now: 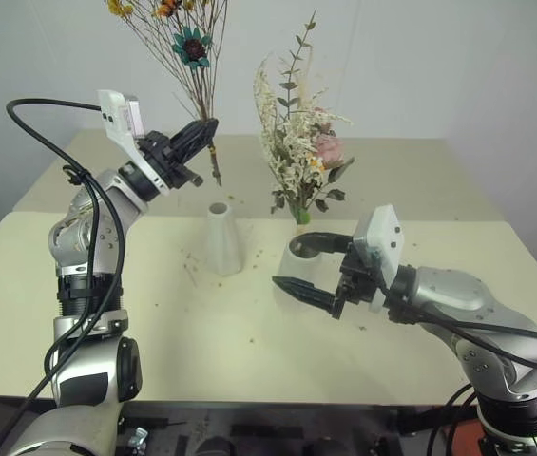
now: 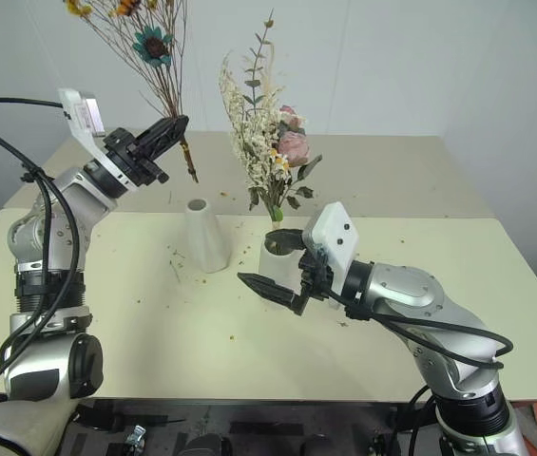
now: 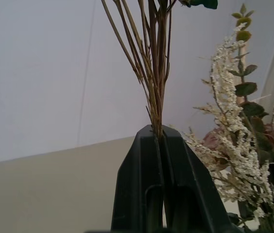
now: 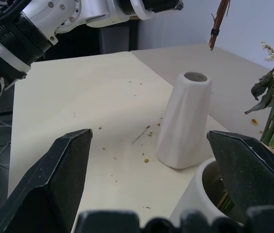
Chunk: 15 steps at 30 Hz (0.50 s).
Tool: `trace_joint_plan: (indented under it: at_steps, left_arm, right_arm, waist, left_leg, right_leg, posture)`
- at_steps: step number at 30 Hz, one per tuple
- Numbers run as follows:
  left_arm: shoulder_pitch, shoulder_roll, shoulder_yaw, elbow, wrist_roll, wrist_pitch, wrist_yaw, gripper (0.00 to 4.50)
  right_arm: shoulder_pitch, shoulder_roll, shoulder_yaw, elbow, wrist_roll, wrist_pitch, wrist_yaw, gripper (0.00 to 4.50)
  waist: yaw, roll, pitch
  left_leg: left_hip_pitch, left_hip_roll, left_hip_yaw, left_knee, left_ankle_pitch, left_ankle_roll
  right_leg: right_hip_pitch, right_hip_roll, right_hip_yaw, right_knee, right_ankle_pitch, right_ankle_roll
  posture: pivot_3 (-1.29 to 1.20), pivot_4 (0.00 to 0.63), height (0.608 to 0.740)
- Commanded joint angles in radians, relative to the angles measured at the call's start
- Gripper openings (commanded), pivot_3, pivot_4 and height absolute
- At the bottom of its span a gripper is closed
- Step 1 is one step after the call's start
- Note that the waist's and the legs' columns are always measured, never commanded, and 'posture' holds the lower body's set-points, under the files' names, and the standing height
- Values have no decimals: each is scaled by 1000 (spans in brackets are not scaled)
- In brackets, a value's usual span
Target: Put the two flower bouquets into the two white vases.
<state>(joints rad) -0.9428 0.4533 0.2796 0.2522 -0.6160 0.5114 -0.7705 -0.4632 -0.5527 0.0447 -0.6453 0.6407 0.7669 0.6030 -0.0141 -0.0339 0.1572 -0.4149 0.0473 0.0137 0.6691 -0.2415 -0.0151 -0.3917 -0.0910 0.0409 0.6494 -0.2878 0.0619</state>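
Observation:
Next, I release the yellow-orange bouquet from my left gripper in the opening of the slim white vase (image 1: 219,209).
My left gripper (image 1: 201,133) is shut on the thin stems of the yellow-orange bouquet (image 1: 192,43), whose dark-centred daisy rides high. It holds the bunch up in the air, with the stem ends (image 4: 219,24) hanging above and behind the slim white vase (image 1: 220,239). That vase stands upright near the table's middle. The cream-green bouquet with a pink rose (image 1: 298,152) stands in the wider white vase (image 1: 297,258). My right gripper (image 1: 288,260) is open, low over the table, its fingers close to the wider vase (image 4: 200,187).
Small dried flower crumbs and a loose stem piece (image 4: 140,134) lie scattered on the cream table (image 1: 106,313) around the vases. A second table surface (image 1: 411,180) adjoins at the back, against a white wall.

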Motion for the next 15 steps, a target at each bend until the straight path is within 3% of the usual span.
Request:
trace_joint_plan:
  at_steps: [1, 15]
  left_arm:
    - [-9, 22, -9, -21, -5, -3, -27, 9]
    - [61, 38, -36, -37, 22, -22, -36, 9]
  right_arm:
    - [0, 2, -18, -49, 6, -26, -11, 4500]
    - [1, 0, -17, -49, 9, -30, -9, 4500]
  waist:
    - [0, 0, 0]
    - [1, 0, 0]
  left_leg:
    - [0, 0, 0, 0, 0, 0]
    - [0, 0, 0, 0, 0, 0]
  right_leg:
    - [0, 0, 0, 0, 0, 0]
    - [0, 0, 0, 0, 0, 0]
  posture:
    - [0, 150, 740]
    - [0, 150, 740]
